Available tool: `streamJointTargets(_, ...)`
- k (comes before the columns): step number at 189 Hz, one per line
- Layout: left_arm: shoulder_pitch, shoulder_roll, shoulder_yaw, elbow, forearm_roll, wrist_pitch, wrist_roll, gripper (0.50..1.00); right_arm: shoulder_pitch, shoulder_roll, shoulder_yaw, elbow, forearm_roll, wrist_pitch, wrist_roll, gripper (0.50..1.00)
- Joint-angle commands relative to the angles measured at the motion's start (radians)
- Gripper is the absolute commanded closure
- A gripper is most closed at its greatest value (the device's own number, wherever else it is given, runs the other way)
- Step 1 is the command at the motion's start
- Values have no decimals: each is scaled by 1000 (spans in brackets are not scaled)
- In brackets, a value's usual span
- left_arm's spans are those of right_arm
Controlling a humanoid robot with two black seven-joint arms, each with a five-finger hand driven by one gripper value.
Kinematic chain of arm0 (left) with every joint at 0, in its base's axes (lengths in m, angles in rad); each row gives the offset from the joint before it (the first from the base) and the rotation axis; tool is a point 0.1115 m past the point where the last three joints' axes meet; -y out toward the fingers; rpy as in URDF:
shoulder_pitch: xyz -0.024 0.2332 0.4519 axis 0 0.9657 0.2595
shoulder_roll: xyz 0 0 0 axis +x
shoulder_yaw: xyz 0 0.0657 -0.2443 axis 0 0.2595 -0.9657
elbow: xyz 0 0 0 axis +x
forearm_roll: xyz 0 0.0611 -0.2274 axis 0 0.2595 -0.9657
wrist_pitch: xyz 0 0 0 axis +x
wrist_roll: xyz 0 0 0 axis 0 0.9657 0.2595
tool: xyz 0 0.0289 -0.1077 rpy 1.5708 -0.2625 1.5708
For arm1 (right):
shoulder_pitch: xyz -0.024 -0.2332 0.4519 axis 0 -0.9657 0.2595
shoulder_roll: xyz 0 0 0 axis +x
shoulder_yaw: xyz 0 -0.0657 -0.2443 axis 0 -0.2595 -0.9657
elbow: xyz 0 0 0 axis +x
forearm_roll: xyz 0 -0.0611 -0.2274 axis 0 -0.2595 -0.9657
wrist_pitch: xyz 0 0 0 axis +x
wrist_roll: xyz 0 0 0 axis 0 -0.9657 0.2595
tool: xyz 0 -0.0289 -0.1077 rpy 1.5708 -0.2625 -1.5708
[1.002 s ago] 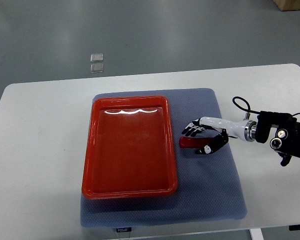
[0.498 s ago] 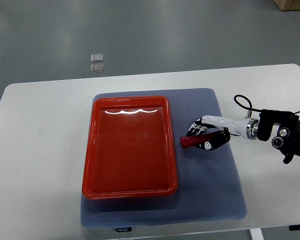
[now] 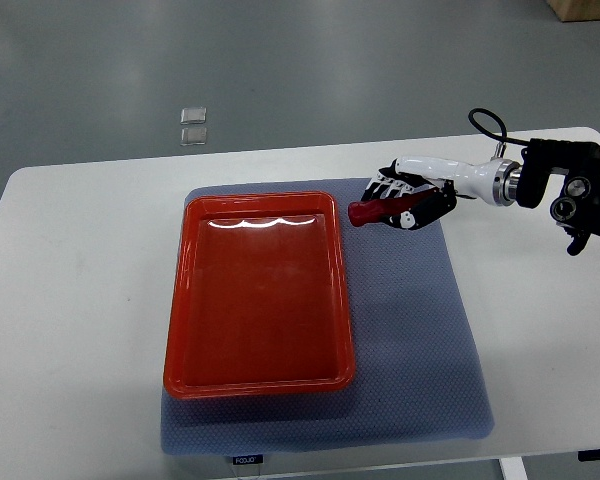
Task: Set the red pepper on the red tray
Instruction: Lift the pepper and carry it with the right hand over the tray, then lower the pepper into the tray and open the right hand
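Note:
My right gripper has the red pepper, lifted above the blue mat. It will let go of it just past the middle of the empty red tray (image 3: 236,288).
My right hand (image 3: 402,200) comes in from the right edge and is shut on the red pepper (image 3: 368,211), a slim dark red piece that sticks out to the left of the fingers. It holds the pepper lifted above the blue mat (image 3: 410,320), just right of the far right corner of the red tray (image 3: 262,290). The tray is a glossy red rectangle with nothing in it, lying on the left half of the mat. The left arm does not show.
The white table (image 3: 80,300) carries the mat. Its right part (image 3: 550,330) lies beside my right forearm (image 3: 570,190) and its black cable. Two small clear squares (image 3: 193,124) lie on the grey floor beyond the table.
My right hand closed on the pepper, lifted it off the mat and moved it away from me, toward the tray's far right corner.

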Motion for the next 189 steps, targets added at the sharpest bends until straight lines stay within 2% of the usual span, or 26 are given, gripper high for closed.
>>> streamJointTargets(1, 0, 0, 0, 0, 0, 0, 0, 500, 42, 33, -14, -7, 20, 1, -4, 1000)
streamJointTargets(22, 0, 0, 0, -2, 0, 0, 1, 500, 106, 118, -89, -62, 29, -2, -5, 1000)
streamJointTargets(32, 0, 0, 0, -2, 0, 0, 1, 500, 106, 118, -89, -62, 29, -2, -5, 1000)
streamJointTargets(33, 0, 0, 0, 0, 1, 0, 1, 500, 120, 173, -115, -85, 29, -7, -5, 1000)
streamJointTargets(37, 0, 0, 0, -2, 0, 0, 1, 500, 125, 197, -121, -96, 29, -10, -5, 1000)
streamJointTargets(55, 0, 0, 0, -2, 0, 0, 1, 500, 133, 229, -126, -116, 29, -13, -5, 1000)
streamJointTargets(56, 0, 0, 0, -2, 0, 0, 1, 500, 136, 276, -128, -146, 29, -16, -5, 1000)
streamJointTargets(64, 0, 0, 0, -2, 0, 0, 1, 500, 136, 321, -134, -178, 29, -18, -5, 1000)
streamJointTargets(76, 0, 0, 0, -2, 1, 0, 1, 500, 136, 330, -135, -185, 29, -18, -5, 1000)
streamJointTargets(77, 0, 0, -2, -2, 0, 0, 1, 500, 136, 377, -141, -218, 29, -18, -5, 1000)
streamJointTargets(110, 0, 0, -2, -2, 0, 0, 1, 500, 126, 505, -157, -295, 26, -30, -5, 1000)
streamJointTargets(153, 0, 0, -3, -2, 1, 0, 1, 500, 82, 602, -158, -340, 18, -56, -5, 1000)
streamJointTargets(189, 3, 0, -3, -2, 1, 0, 1, 500, 47, 614, -155, -355, 12, -61, -5, 1000)
